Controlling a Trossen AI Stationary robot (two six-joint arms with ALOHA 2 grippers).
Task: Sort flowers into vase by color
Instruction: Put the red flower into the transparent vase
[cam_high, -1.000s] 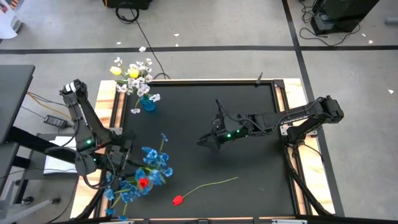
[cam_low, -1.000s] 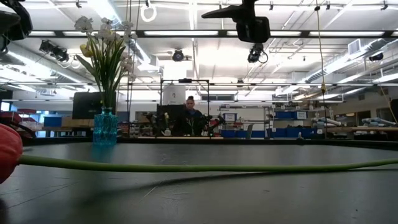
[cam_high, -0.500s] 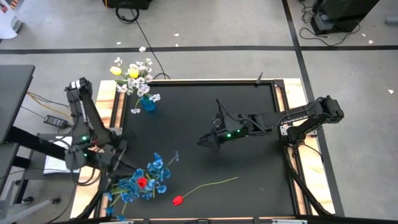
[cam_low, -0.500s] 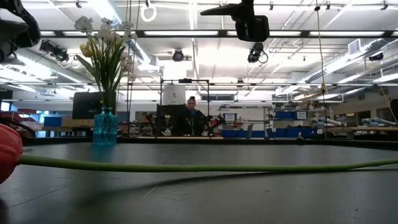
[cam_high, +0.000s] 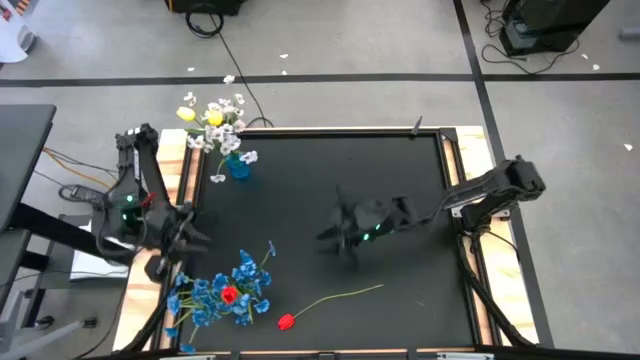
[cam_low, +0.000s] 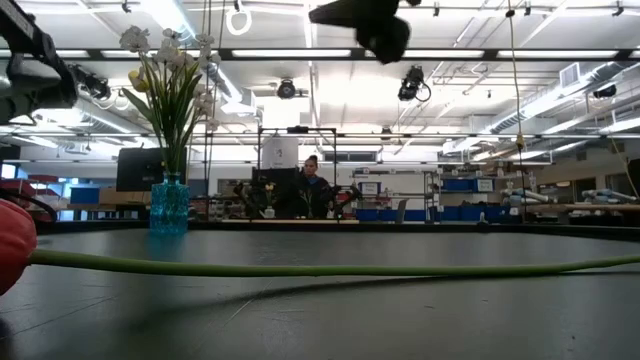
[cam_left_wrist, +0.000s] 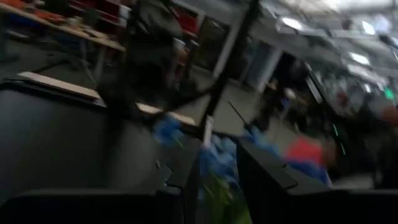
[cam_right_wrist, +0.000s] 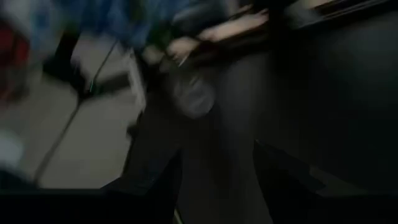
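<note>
I will next close my right gripper on the middle of the stem (cam_high: 325, 299) of the red tulip lying flat on the table.
A blue glass vase (cam_high: 238, 166) (cam_low: 169, 206) near the far left corner holds white sprays and yellow tulips. A bunch of blue blossoms (cam_high: 222, 295) (cam_left_wrist: 214, 155) with one red tulip (cam_high: 230, 295) in it sits near the near left corner; what bears it is hidden under the blossoms. Another red tulip (cam_high: 287, 321) (cam_low: 12, 245) lies flat on the table, its stem (cam_low: 320, 268) running toward the right. My left gripper (cam_high: 195, 238) (cam_left_wrist: 217, 180) is open, just left of and beyond the blue bunch. My right gripper (cam_high: 335, 235) (cam_low: 365, 20) (cam_right_wrist: 217, 180) is open, hovering high over the table's middle.
The black table top is framed by wooden rails (cam_high: 455, 160) on the left and right sides. Cables run over the floor beyond the far edge. In the low view a person (cam_low: 308, 185) sits far back in the room among benches and monitors.
My left gripper has drawn back from the blue bunch toward the table's left edge and let go. The blue bunch has stayed near the near left corner, still spread out. My right arm has started moving, its forearm swinging and its gripper turning in place.
</note>
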